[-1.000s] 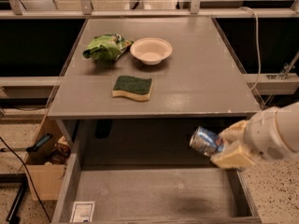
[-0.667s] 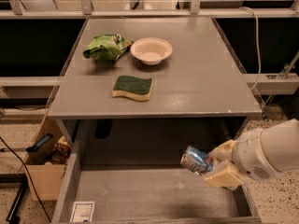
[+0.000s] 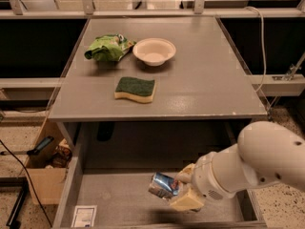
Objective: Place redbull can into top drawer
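I need to use my gripper to set the redbull can down on the plain grey bottom near the top drawer's middle [image 3: 163, 179].
The top drawer [image 3: 109, 194] is pulled open below the grey table, with a plain grey bottom and a white label sticker [image 3: 84, 216] at its front left corner. My gripper [image 3: 183, 190] is shut on the redbull can [image 3: 163, 185], a silver and blue can lying tilted on its side. The gripper holds it above the open drawer, still well over the bottom, near the middle. My white arm [image 3: 267, 161] reaches in from the right and hides the drawer's right part.
On the table top [image 3: 200, 80] lie a green and yellow sponge [image 3: 135, 88], a green wrinkled snack bag [image 3: 107, 47] and a white bowl [image 3: 154, 51]. A tan cardboard box [image 3: 43, 175] with clutter stands on the floor at the left. A black cable runs by it.
My gripper has moved down and to the left with the can, from beside the table's front right edge to above the open drawer.
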Controlling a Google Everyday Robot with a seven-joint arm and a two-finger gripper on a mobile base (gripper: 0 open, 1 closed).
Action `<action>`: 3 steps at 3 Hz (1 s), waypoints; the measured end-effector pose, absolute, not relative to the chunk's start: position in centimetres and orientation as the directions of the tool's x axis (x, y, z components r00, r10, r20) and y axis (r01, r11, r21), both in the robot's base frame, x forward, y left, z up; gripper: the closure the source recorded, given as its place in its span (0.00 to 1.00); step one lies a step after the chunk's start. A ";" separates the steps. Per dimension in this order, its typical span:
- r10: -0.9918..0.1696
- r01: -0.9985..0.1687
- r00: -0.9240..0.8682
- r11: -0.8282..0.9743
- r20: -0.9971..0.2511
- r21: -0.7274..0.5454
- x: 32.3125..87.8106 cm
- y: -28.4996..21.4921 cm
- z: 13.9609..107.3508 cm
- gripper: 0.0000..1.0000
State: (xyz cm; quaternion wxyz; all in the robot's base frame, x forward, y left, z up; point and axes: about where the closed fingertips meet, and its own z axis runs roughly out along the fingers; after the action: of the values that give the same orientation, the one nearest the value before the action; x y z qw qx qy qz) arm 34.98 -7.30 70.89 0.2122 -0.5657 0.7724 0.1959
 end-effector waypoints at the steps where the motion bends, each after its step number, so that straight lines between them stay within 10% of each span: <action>1: -0.806 -0.969 -0.223 0.243 -0.548 0.038 37.0 -3.5 67.7 1.00; 3: -0.814 -0.964 -0.223 0.265 -0.537 -0.001 40.6 -4.6 64.0 1.00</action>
State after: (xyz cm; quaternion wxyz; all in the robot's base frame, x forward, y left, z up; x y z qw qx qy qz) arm 40.65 -4.61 63.98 0.2225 -0.5824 0.7634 0.1690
